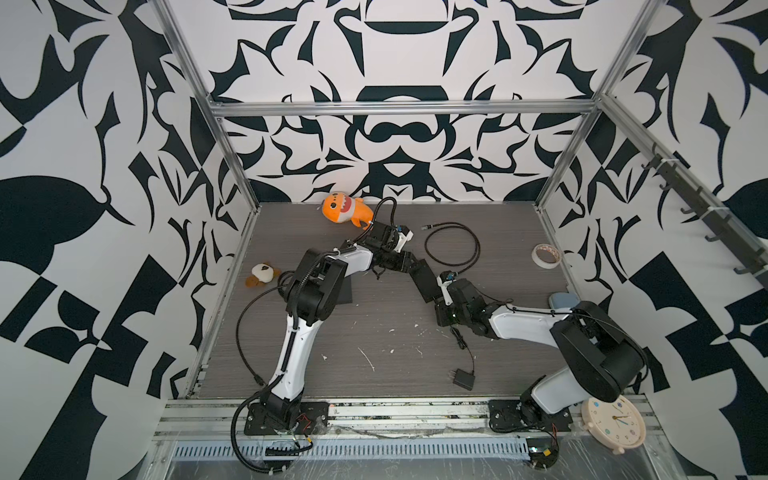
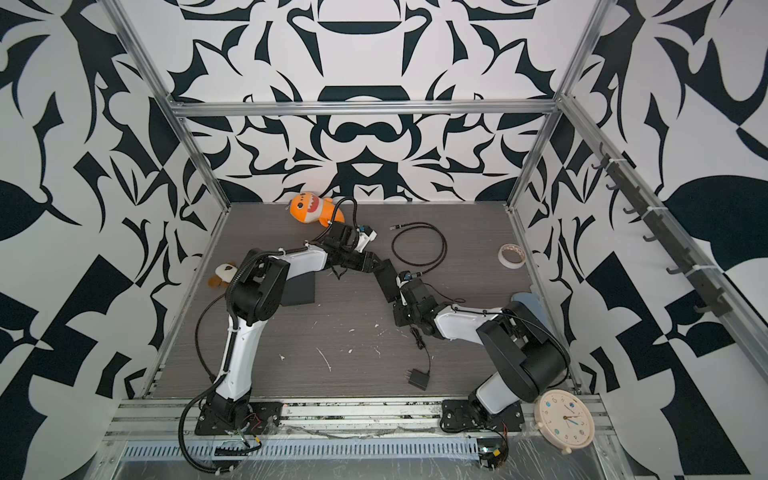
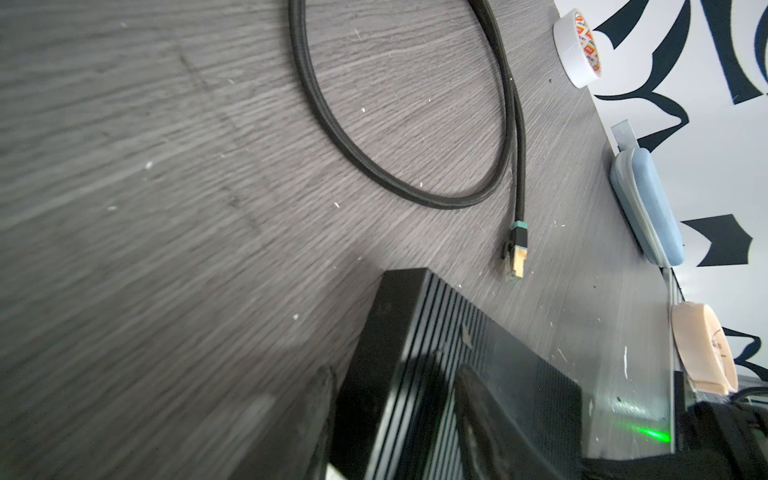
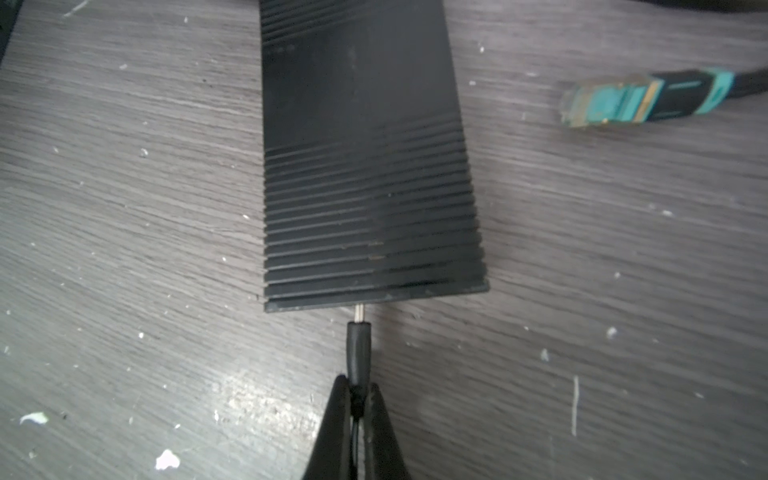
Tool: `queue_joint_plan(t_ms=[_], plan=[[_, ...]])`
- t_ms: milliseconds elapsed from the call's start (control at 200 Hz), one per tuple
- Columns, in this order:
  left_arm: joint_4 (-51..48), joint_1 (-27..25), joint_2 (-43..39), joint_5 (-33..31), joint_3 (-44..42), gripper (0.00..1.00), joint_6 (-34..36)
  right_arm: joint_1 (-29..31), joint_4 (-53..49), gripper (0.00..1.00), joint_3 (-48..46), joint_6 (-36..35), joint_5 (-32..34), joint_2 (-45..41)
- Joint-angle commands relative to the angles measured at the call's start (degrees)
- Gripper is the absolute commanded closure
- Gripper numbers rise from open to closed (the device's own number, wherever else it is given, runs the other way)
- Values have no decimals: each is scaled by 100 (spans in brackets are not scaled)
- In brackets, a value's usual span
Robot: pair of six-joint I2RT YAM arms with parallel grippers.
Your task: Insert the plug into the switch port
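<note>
I can still see the plug's metal tip outside the end of the switch, so I should open my right gripper, regrip the plug's rear end (image 4: 358, 370) and push it all the way in.
The switch (image 1: 424, 279) is a black ribbed box lying aslant mid-table, seen in both top views (image 2: 386, 280). My left gripper (image 3: 399, 411) is shut on the far end of the switch (image 3: 436, 332), one finger beyond the end face, the other over the ribbed top. At the near end, my right gripper (image 4: 357, 388) is shut on the black barrel plug (image 4: 358, 353). The plug's metal tip (image 4: 359, 313) meets the lower edge of the switch (image 4: 365, 166) end face. The port itself is hidden under that edge. From above, the right gripper (image 1: 437, 302) sits at the switch's near end.
A looped black network cable (image 1: 453, 249) lies beyond the switch, its connector (image 4: 623, 99) close beside it. The power adapter (image 1: 462, 379) lies near the front. A tape roll (image 1: 546, 256), blue case (image 1: 563, 300), orange plush (image 1: 345, 209), small plush (image 1: 264, 274) and clock (image 1: 613, 422) ring the table.
</note>
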Motion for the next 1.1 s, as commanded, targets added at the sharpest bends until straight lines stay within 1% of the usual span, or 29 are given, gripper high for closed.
queue_joint_plan(t_ms=[0,160,505,760,850,935,980,1025,1095], plan=[[-822,-153,247,365,-35,51,214,-52,528,92,230,-302,-284,113],[-1099,-162,345,472,121,51,472,-199,505,91,317,-386,-472,243],[-1117,-206,227,745,-80,53,619,-301,536,91,503,-253,-13,515],[-1107,-274,176,997,-149,54,740,-339,511,91,802,-306,-171,685],[-1086,-289,142,1189,-184,54,785,-341,396,89,866,-320,-203,664],[-1090,-278,106,861,-202,54,697,-346,179,85,835,-282,-261,547],[-1038,-230,69,531,-222,53,587,-341,102,82,749,-238,-314,447],[-724,-131,-16,366,-372,53,289,-343,26,78,646,-182,-336,328],[-106,70,-195,165,-680,52,-257,-372,-225,76,489,-119,-312,130]])
